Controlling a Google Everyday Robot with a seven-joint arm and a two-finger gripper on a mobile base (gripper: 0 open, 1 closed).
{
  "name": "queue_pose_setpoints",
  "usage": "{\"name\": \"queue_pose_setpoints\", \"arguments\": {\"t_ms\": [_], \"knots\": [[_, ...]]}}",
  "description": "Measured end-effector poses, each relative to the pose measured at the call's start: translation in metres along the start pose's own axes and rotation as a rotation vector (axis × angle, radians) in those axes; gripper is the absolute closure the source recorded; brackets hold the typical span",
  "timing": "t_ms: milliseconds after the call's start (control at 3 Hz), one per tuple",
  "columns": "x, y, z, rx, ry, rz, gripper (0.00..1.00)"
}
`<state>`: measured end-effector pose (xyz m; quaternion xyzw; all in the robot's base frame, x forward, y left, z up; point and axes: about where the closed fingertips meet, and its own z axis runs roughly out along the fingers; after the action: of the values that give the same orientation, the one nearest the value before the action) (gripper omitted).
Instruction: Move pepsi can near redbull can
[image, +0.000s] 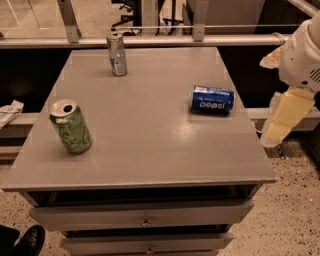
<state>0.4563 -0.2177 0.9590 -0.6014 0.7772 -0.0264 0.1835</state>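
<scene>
The robot's gripper needs to next go to the pepsi can's end (228, 101) nearest the robot's arm and close there, leaving the pepsi can's end toward the redbull can free.
The pepsi can (212, 99), blue with white lettering, lies on its side on the right part of the grey table (150, 145). The redbull can (117, 54), slim and silver with blue patches, stands upright at the table's far left-centre, well apart from the pepsi can. My arm (300, 65), white with a cream link (284, 119), hangs beyond the table's right edge, to the right of the pepsi can and not touching it. The gripper itself shows in this view.
A green can (71, 126) with an open top stands upright near the table's left front. Drawers (145, 220) sit below the tabletop. A metal rail (150, 41) runs behind the table. A black shoe (27, 241) is at the bottom left on the floor.
</scene>
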Motion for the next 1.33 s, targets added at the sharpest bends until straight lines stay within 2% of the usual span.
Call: {"name": "queue_pose_setpoints", "arguments": {"t_ms": [333, 667, 1000, 1333], "knots": [[0.001, -0.024, 0.03, 0.022, -0.056, 0.013, 0.0], [-0.003, -0.061, 0.06, 0.037, -0.104, 0.041, 0.0], [-0.01, -0.102, 0.08, 0.05, -0.173, 0.08, 0.0], [-0.011, -0.133, 0.097, 0.041, -0.24, 0.143, 0.0]]}}
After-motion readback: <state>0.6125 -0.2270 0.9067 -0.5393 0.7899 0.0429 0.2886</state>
